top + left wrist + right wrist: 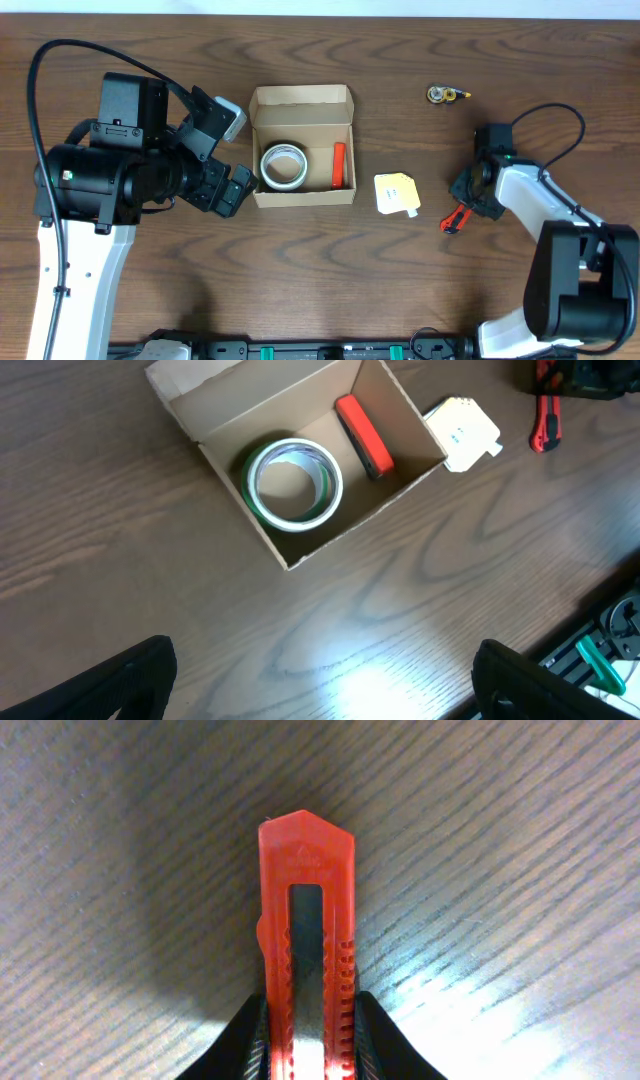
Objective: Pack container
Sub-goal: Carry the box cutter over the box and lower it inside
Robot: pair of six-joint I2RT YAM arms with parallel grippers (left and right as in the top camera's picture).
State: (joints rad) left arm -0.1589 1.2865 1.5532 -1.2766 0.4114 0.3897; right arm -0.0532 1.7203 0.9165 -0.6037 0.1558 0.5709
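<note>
The robot's right gripper will put the red utility knife down between the roll of tape and the box's back side (pixel 287 135). The knife is now held low over the table.
The container (pixel 300 98) is an open tan cardboard box at the table's middle. It holds a roll of tape (pixel 283 165) on the left and a slim orange-red item (pixel 339 165) on the right. The left wrist view shows the box (pixel 250 405), the roll (pixel 293 483) and the red item (pixel 363 435) too. My left gripper (pixel 226 186) is open and empty, just left of the box; its fingers (pixel 320 680) are spread wide over bare wood. My right gripper (pixel 468 192) is shut on a red utility knife (pixel 452 221), low over the table at the right (pixel 305 920).
A pale yellow-white packet (pixel 397 193) lies between the box and the right gripper, and it shows in the left wrist view (pixel 460 432). A small metallic item (pixel 445 95) lies at the back right. The table's front edge and a black rail (pixel 610 630) are near.
</note>
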